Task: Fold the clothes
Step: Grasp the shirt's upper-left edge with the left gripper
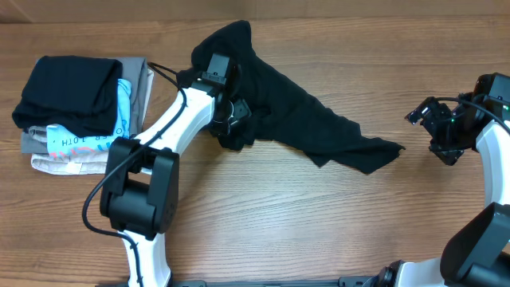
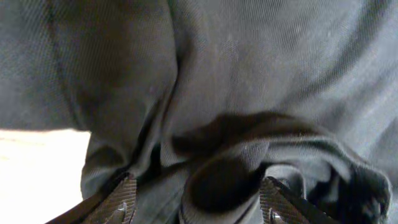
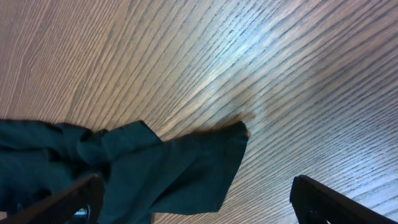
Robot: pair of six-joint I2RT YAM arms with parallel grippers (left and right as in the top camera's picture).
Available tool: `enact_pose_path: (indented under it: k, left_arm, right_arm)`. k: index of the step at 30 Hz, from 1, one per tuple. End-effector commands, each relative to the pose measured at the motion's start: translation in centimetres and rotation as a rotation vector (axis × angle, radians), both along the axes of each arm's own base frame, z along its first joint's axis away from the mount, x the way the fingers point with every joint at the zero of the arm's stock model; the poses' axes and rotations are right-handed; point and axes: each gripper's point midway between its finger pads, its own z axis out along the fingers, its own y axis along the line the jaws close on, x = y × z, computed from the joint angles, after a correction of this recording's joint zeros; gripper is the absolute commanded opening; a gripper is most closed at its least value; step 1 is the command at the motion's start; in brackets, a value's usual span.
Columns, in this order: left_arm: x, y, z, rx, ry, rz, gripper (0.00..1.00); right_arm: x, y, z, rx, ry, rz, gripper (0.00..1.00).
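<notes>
I will close my right gripper on the pointed end (image 1: 397, 147) (image 3: 236, 134) of the black T-shirt, which is the end that lies farthest away from my left gripper.
The black T-shirt (image 1: 295, 112) lies crumpled on the wooden table, stretched from the far middle down to a pointed tip at the right (image 1: 382, 151). My left gripper (image 1: 233, 115) is pressed into its left part. In the left wrist view the fingers stand wide apart with a bunched fold of the shirt (image 2: 224, 174) between them (image 2: 196, 202). My right gripper (image 1: 426, 119) hovers open and empty just right of the shirt's tip. That tip (image 3: 186, 168) shows in the right wrist view, under the spread fingers (image 3: 196, 202). No logo or lettering shows.
A stack of folded garments stands at the far left: a black one (image 1: 68, 88) on top, a light-blue-and-white printed one (image 1: 80, 142) and grey and beige ones (image 1: 142, 88) under it. Bare wooden table (image 1: 319, 215) lies in front of the shirt.
</notes>
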Motion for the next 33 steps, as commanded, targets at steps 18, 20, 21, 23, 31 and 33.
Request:
enact_pose_path:
  k: [18, 20, 21, 23, 31, 33]
  left_arm:
    - [0.4, -0.1, 0.1, -0.028, 0.001, 0.052, 0.22]
    - [0.5, 0.0, 0.2, -0.030, 0.001, 0.054, 0.13]
    - [0.4, -0.1, 0.3, -0.038, 0.002, 0.052, 0.10]
    - [0.4, -0.2, 0.6, -0.054, 0.001, 0.043, 0.05]
    - [0.2, -0.6, 2.7, -0.059, -0.050, -0.070, 0.04]
    - [0.1, -0.5, 3.8, -0.049, -0.079, -0.117, 0.04]
  right_arm:
    - [0.1, 0.2, 0.1, 0.004, -0.007, 0.009, 1.00]
    - [0.1, 0.2, 0.1, 0.004, -0.007, 0.009, 1.00]
    - [0.1, 0.2, 0.1, 0.004, -0.007, 0.009, 1.00]
    - [0.1, 0.2, 0.1, 0.004, -0.007, 0.009, 1.00]
    - [0.1, 0.2, 0.1, 0.004, -0.007, 0.009, 1.00]
    - [0.1, 0.2, 0.1, 0.004, -0.007, 0.009, 1.00]
